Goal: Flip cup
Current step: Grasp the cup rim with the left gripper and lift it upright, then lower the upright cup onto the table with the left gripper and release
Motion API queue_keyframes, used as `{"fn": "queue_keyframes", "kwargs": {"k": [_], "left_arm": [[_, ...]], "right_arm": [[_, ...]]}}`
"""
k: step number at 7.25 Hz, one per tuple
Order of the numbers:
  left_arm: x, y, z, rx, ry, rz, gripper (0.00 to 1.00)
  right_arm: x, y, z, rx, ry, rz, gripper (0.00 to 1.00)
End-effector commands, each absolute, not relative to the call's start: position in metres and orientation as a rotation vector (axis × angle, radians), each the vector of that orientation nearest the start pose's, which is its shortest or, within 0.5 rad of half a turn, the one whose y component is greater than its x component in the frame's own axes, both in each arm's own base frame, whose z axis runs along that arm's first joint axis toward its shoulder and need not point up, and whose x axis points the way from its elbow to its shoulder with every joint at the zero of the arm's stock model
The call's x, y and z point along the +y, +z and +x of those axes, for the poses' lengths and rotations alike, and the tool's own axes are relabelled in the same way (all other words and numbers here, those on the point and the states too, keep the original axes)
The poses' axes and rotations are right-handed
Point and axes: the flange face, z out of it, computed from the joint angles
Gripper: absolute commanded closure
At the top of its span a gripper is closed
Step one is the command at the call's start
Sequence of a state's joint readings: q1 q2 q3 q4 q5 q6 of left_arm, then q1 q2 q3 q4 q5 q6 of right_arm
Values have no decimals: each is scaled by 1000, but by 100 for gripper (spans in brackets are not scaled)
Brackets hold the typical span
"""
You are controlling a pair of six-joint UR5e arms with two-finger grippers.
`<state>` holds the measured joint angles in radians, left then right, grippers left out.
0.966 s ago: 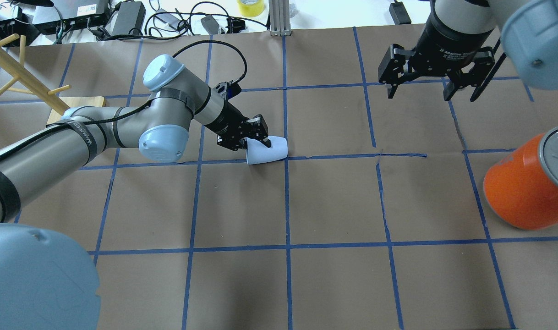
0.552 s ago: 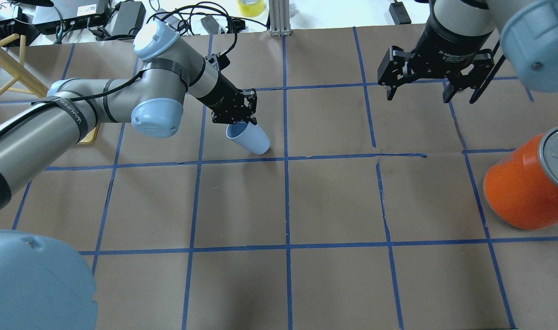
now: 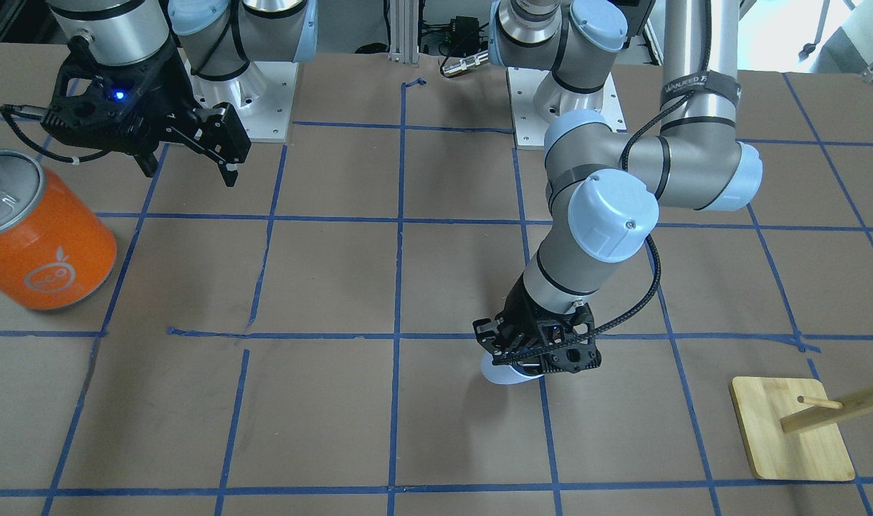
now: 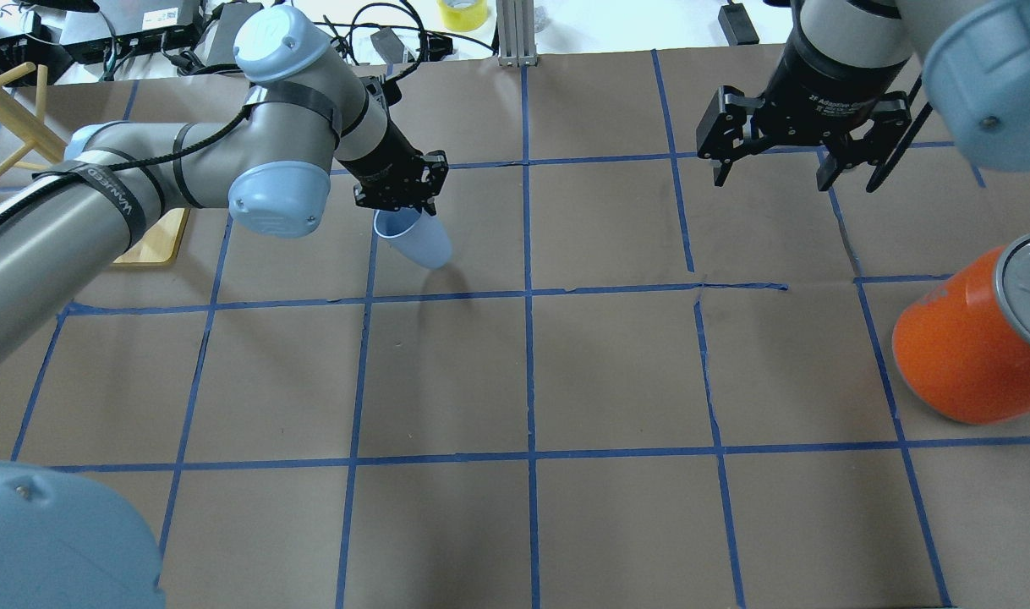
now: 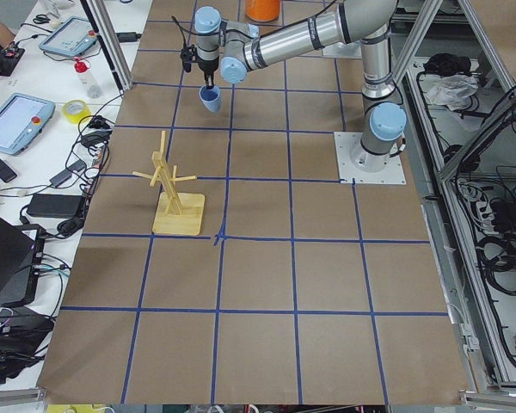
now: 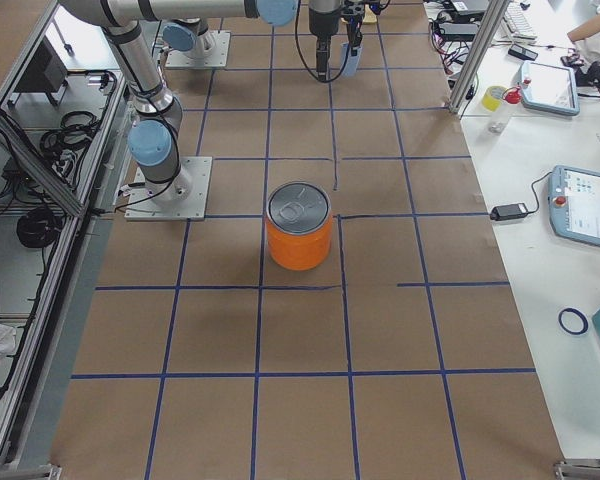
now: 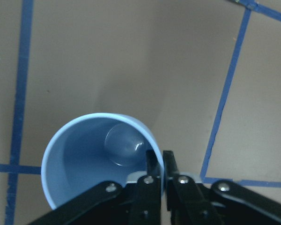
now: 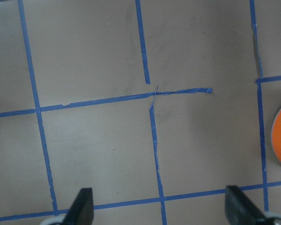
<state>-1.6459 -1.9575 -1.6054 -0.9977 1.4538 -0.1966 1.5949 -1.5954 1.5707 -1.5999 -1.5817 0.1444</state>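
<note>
The robot's left gripper needs to let go of the cup inside the blue tape square (image 3: 618, 418) next to the wooden mug tree.
The cup (image 4: 420, 244) is a pale lavender-blue tumbler. My left gripper (image 4: 399, 205) is shut on its rim and holds it mouth up and slightly tilted, close over the brown table paper. In the left wrist view the two fingers (image 7: 152, 168) pinch the rim of the cup (image 7: 79, 154), one inside and one outside, and I see the darker blue inside. In the front-facing view the cup (image 3: 501, 375) shows below the left gripper (image 3: 540, 358). My right gripper (image 4: 773, 169) is open and empty, high over the far right of the table.
A large orange can (image 4: 963, 347) with a silver lid stands at the right edge; it also shows in the front-facing view (image 3: 39, 247). A wooden mug tree (image 3: 791, 426) stands at the far left, behind my left arm. Blue tape lines cross the table.
The cup lay on its side in my left gripper; the gripper has swung it mouth up and carried it left and towards the back. The right arm has barely moved.
</note>
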Motion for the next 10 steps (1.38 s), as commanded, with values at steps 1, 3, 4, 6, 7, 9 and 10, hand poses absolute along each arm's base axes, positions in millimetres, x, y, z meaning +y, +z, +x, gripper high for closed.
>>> {"fn": "queue_keyframes", "kwargs": {"k": [1, 3, 4, 6, 7, 9, 10], "left_arm": [[-637, 336, -159, 3081, -305, 79, 100], [-645, 319, -135, 3044, -263, 210, 100], [-651, 305, -107, 3050, -225, 166, 100], [-666, 285, -90, 3046, -243, 156, 100], [-667, 276, -90, 3045, -231, 165, 100], [-666, 271, -88, 3044, -214, 163, 100], [-667, 268, -87, 3047, -207, 159, 100]], "right_arm": [[-483, 503, 144, 3140, -85, 186, 0], [-483, 502, 145, 3140, -83, 186, 0], [-483, 503, 144, 3139, -85, 188, 0], [-483, 502, 145, 3140, -83, 188, 0], [-483, 502, 146, 3136, -82, 188, 0], [-483, 502, 146, 3135, -82, 190, 0], [-482, 502, 147, 3135, -85, 188, 0]]}}
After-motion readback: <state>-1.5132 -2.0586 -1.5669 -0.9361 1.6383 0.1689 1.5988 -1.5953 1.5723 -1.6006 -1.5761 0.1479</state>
